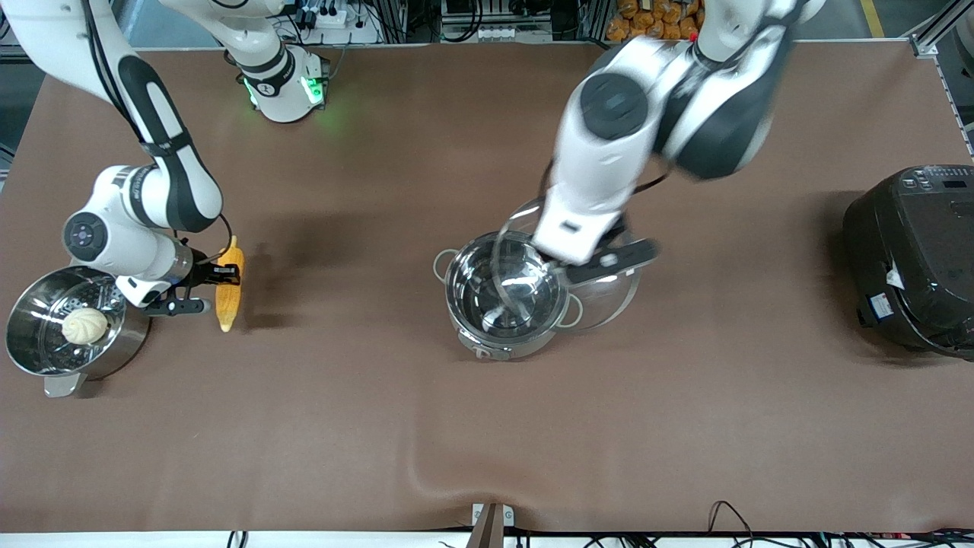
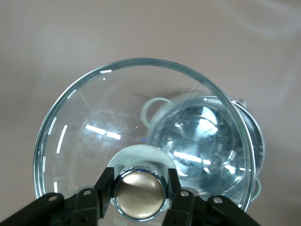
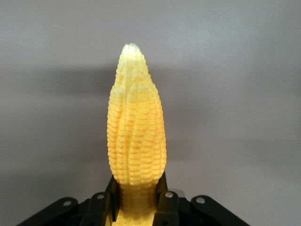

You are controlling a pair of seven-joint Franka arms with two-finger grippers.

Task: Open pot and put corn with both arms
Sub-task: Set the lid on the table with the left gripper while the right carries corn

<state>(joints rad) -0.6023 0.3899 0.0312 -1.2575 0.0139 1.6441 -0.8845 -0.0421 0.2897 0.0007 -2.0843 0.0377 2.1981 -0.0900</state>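
I will use my left gripper to set the glass lid down and let go of it on the table [image 1: 702, 309] between the shallow steel pot and the black cooker.
The shallow steel pot [image 1: 506, 298] stands open and empty in the middle of the table. My left gripper [image 1: 592, 266] is shut on the copper knob [image 2: 141, 190] of the glass lid [image 1: 612, 301]. It holds the lid tilted in the air over the pot's rim toward the left arm's end. In the left wrist view the pot [image 2: 256, 136] shows through the lid [image 2: 89, 136] beyond my left gripper [image 2: 140, 188]. My right gripper [image 1: 218, 283] is shut on the thick end of the yellow corn [image 1: 228, 293], just above the table beside the steamer pot. In the right wrist view the corn [image 3: 136, 127] points away from my right gripper [image 3: 138, 195].
A deeper steel steamer pot [image 1: 30, 335] with a white bun [image 1: 84, 325] stands at the right arm's end of the table. A big black cooker [image 1: 913, 259] stands at the left arm's end. The brown table cover has a ripple near the front edge [image 1: 426, 464].
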